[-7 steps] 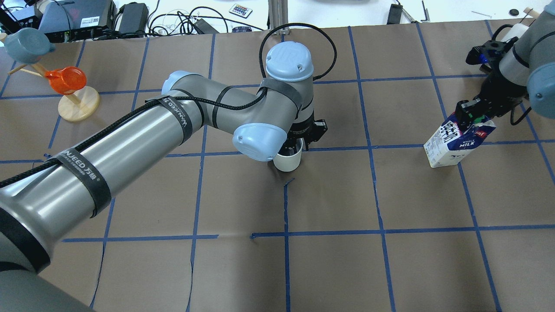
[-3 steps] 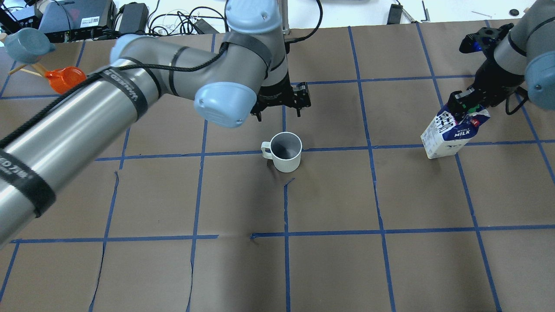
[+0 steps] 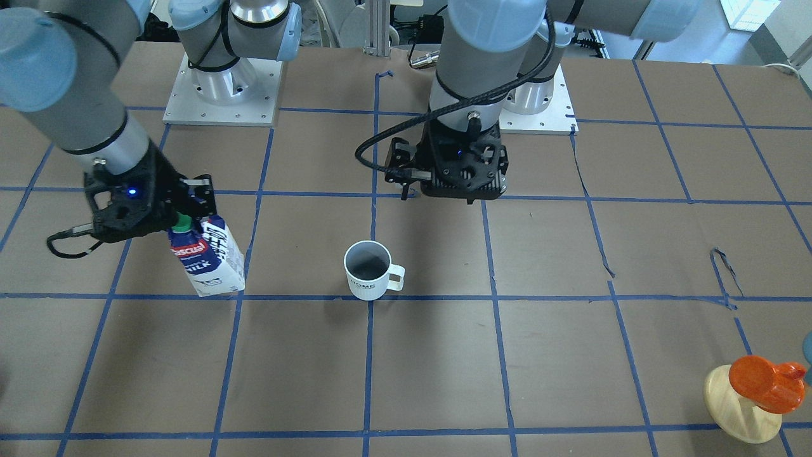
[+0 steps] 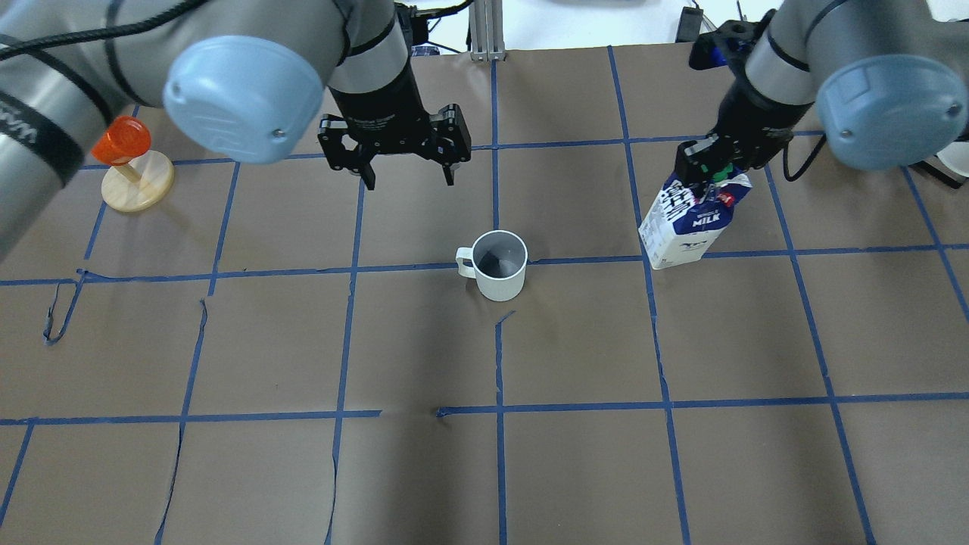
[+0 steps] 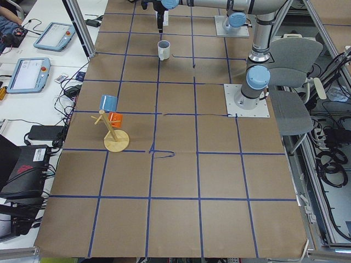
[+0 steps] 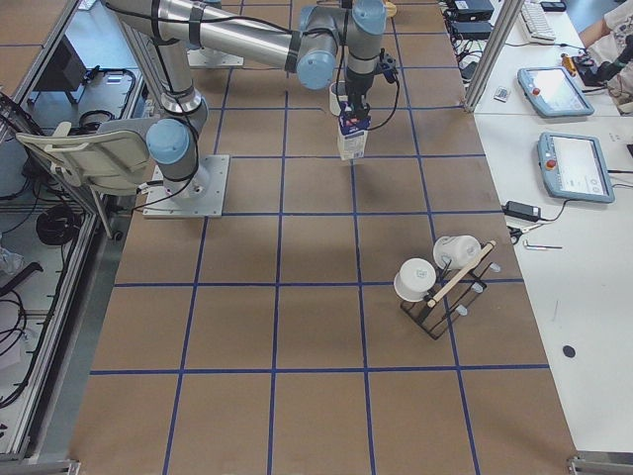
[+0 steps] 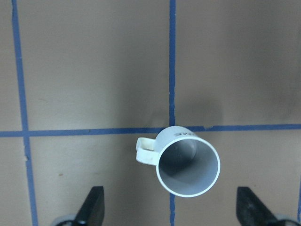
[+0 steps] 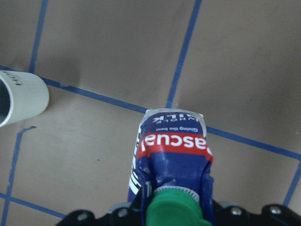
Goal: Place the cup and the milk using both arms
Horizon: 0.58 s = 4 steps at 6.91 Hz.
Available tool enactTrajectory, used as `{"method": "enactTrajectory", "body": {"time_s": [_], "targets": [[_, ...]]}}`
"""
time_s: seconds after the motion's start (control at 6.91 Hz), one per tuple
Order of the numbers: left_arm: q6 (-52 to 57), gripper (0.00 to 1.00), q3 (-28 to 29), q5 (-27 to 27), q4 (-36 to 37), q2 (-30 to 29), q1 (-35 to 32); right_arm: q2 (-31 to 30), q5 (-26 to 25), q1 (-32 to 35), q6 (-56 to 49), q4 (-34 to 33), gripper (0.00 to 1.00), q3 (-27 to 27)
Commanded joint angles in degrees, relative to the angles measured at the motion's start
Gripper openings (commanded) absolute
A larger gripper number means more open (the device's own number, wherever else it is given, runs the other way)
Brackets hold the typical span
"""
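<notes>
My right gripper is to put the milk down next. It will set it on the blue tape [image 3: 323,299] [image 8: 81,89] against the white cup, opposite the cup's handle. The milk now hangs tilted beside the cup.
The white cup [image 4: 500,265] stands upright on the brown table where blue tape lines cross, its handle towards the robot's left; it also shows in the front view [image 3: 368,270] and the left wrist view [image 7: 188,167]. My left gripper [image 4: 409,180] is open and empty, raised above the table beyond the cup; both fingertips [image 7: 91,207] frame the cup from above. My right gripper [image 4: 708,174] is shut on the top of the blue and white milk [image 4: 685,227], which hangs tilted to the cup's right [image 3: 209,260] [image 8: 171,146]. I cannot tell whether its base touches the table.
An orange cup [image 4: 125,140] hangs on a wooden stand [image 4: 136,182] at the far left. A rack with white cups [image 6: 440,282] stands beyond the right arm's end of the table. The arm bases [image 3: 219,89] are at the robot's edge.
My left gripper has let go of the cup, risen and moved to the left. My right arm has carried the milk leftwards, closer to the cup.
</notes>
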Motion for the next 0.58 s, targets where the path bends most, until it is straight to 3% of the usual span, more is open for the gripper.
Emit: {"method": "enactTrajectory", "body": {"time_s": [0.0,0.43], "targets": [[1.64,1.0,-1.17,0.45,-6.22,5.34,3.36,1.43,0.19,9.75,9.95,-5.47,0.3,-0.71],[5.99,1.0,-5.56,0.72,-6.24,10.27,8.63,2.67,0.02,12.68,25.3,-9.08,0.3,-0.63]]}}
